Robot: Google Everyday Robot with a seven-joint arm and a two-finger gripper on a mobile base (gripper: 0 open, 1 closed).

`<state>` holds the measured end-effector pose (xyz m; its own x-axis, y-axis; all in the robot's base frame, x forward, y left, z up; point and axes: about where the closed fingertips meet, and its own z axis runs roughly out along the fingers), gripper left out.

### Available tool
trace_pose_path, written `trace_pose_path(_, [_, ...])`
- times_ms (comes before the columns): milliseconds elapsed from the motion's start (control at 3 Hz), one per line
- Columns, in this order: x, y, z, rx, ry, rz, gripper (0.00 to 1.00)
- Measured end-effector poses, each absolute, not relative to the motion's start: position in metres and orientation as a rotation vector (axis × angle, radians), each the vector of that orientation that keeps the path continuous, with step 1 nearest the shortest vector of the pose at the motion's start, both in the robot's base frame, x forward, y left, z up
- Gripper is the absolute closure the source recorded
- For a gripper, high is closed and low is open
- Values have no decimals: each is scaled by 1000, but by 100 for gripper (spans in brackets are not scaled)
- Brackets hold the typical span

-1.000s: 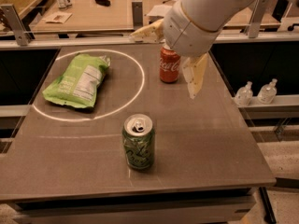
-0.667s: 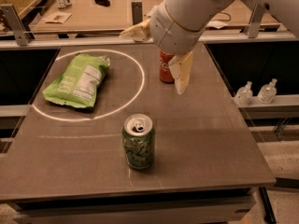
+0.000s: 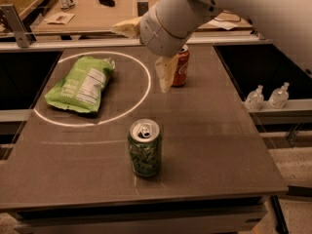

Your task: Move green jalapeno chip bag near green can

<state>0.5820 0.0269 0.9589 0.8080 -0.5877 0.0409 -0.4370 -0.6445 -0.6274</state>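
The green jalapeno chip bag is next, and my gripper will go to the far end [image 3: 94,64] of it and close there.
The green jalapeno chip bag [image 3: 80,84] lies flat at the table's left, label panel up, inside a bright ring of light. The green can [image 3: 145,147] stands upright near the table's front middle, well apart from the bag. My gripper [image 3: 146,50] hangs above the table's far middle, to the right of the bag and above it. It is open and empty. One pale finger [image 3: 126,27] points left and the other [image 3: 165,72] points down in front of the red cola can [image 3: 181,66].
The red cola can stands at the far middle, partly behind my lower finger. Two small clear bottles [image 3: 267,96] sit on a ledge off the table's right edge. A metal rail and a wooden counter run behind the table [image 3: 219,145].
My arm and gripper have moved left across the far side of the table, from over the red can toward the bag. The bag and both cans have not moved.
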Motion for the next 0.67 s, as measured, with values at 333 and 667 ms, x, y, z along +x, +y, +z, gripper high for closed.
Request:
trace_pose_path(333, [598, 55, 959, -2326, 741, -350, 0])
trace_pose_path(667, [598, 56, 959, -2326, 741, -350, 0])
